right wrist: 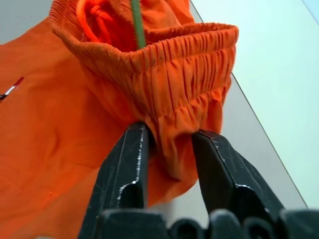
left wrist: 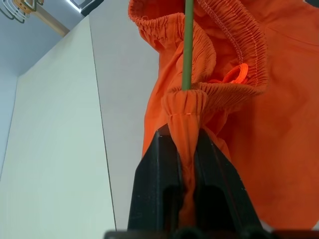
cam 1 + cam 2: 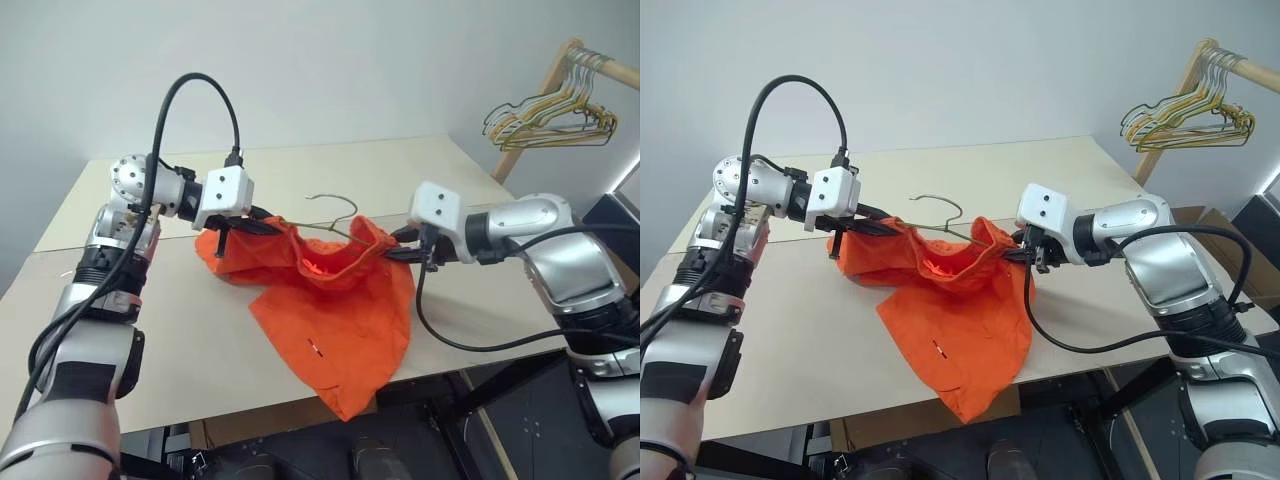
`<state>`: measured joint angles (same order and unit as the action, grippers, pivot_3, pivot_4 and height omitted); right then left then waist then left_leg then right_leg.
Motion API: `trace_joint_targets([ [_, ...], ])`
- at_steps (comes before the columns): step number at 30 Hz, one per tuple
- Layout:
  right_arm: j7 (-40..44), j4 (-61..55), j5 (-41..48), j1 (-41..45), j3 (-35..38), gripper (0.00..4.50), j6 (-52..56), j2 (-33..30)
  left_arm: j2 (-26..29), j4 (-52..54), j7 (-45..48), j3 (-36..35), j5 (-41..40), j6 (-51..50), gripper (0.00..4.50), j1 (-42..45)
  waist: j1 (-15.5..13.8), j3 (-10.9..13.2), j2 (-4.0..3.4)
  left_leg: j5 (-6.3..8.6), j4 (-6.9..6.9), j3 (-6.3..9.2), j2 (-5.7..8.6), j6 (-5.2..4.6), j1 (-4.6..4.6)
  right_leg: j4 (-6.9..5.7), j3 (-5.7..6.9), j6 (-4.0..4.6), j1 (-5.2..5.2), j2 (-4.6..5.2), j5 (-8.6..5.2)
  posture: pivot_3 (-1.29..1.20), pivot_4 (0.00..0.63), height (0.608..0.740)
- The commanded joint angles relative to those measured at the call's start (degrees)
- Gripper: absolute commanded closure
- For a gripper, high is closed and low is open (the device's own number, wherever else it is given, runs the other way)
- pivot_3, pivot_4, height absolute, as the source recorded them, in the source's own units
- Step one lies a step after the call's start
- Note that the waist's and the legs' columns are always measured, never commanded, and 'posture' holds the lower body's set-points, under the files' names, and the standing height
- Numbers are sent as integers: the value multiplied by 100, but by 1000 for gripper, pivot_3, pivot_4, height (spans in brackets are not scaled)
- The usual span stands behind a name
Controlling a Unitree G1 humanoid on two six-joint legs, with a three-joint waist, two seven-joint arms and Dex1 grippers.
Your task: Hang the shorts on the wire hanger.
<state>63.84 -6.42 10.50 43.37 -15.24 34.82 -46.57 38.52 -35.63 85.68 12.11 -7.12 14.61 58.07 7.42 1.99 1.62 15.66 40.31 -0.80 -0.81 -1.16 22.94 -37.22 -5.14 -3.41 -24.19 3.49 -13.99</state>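
The robot's right gripper has the waistband loose between its parted fingers, so it should pinch the fabric [image 1: 173, 159] below the elastic before it carries the hanger to the rod.
The orange shorts [image 3: 340, 310] are held up over the table by their gathered waistband, with one leg reaching just past the front edge. My left gripper [image 2: 185, 137] is shut on a bunched end of the waistband at the left. The wire hanger [image 3: 335, 200] runs inside the waistband, and its hook rises behind the shorts. Its thin wire [image 2: 187, 45] goes into the fabric just past my left fingers. My right gripper [image 1: 169, 132] is at the waistband's right end. Its fingers stand apart, and the waistband hangs loosely between them.
The pale table [image 3: 150, 340] has bare surface to the left and behind the shorts. A bunch of yellow and green wire hangers [image 3: 550, 120] hangs from a wooden rod [image 3: 560, 60] at the far right, beyond the table. Black cables loop off both wrists.
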Motion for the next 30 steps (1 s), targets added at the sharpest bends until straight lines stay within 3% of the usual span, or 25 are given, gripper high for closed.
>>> trace_joint_targets([
  [1, 33, 109, 98, -80, 205, 2824, -168, 87, -17, 167, 3, -281, -208, 39, 4500, 81, -1, 0, 0, 0, 0, 1, 1, 0, 0, 1, 1, 0, 1, 0, 0, -133, 0, 740],
  [20, 37, 524, 479, -144, 385, 2824, -87, 647, -169, 307, 354, -468, -497, -98, 4500, -153, 107, 0, 0, 0, 0, 10, 1, 0, 0, 1, 4, 1, 3, 2, 1, -127, 0, 740],
  [23, 84, 476, 599, -134, 434, 3344, 128, 618, -143, 245, 301, -450, -373, -15, 4500, -169, 122, 0, 0, 0, 0, 10, 1, 0, 0, 0, 5, 1, 3, 1, 1, -128, 0, 740],
  [26, 127, 434, 775, -105, 555, 4308, 361, 597, -134, 139, 224, -440, -270, 8, 4500, -175, 127, 0, 0, 0, 0, 11, 1, 0, 0, 0, 5, 1, 3, 1, 1, -133, 0, 740],
  [28, 127, 399, 827, -108, 593, 4481, 382, 567, -153, 32, 177, -446, -248, -26, 4500, -157, 129, 0, -1, 0, 0, 12, 0, 0, 0, 0, 5, 1, 3, 1, 1, -135, 0, 740],
  [30, 114, 366, 832, -142, 623, 4500, 343, 534, -195, -198, 55, -455, -185, -53, 3832, -88, 129, -1, -1, 0, 0, 12, 1, 0, 0, 0, 6, 1, 4, 2, 1, -139, 0, 740],
])
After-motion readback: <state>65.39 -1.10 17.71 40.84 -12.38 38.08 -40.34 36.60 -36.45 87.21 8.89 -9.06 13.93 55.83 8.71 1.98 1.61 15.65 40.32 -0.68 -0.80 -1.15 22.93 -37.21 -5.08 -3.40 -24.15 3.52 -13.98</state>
